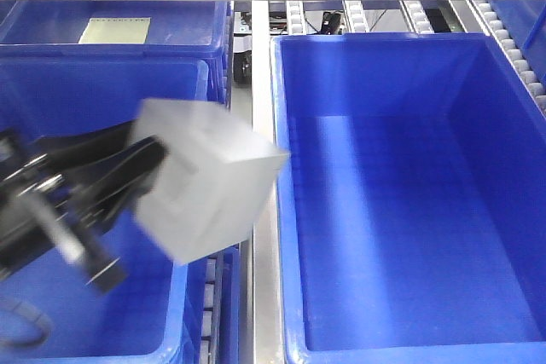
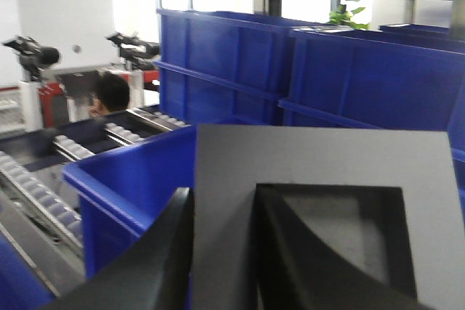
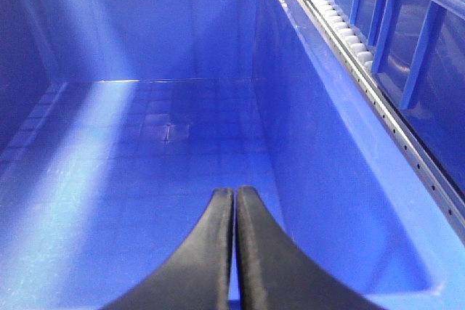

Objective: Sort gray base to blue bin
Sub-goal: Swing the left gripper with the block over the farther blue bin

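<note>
I should let go of the gray base with my left gripper on the near part of the large empty blue bin's bottom (image 1: 419, 274).
The gray base (image 1: 209, 185) is a pale boxy block held in the air, tilted, over the right wall of the left bin, close to the metal divider. My left gripper (image 1: 149, 168) is shut on it, one finger inside its square recess and one outside the wall. In the left wrist view the gray base (image 2: 320, 172) fills the lower right, with my left gripper (image 2: 221, 201) clamped on its wall. The large blue bin (image 1: 409, 193) at the right has nothing in it. My right gripper (image 3: 234, 192) is shut and empty, short of that bin's near edge.
A left blue bin (image 1: 94, 100) lies under the left arm. Another bin at the back left holds a pale sheet (image 1: 115, 30). A metal divider (image 1: 263, 296) runs between the bins. Roller tracks (image 1: 512, 40) line the right. A person (image 2: 110, 96) sits in the background.
</note>
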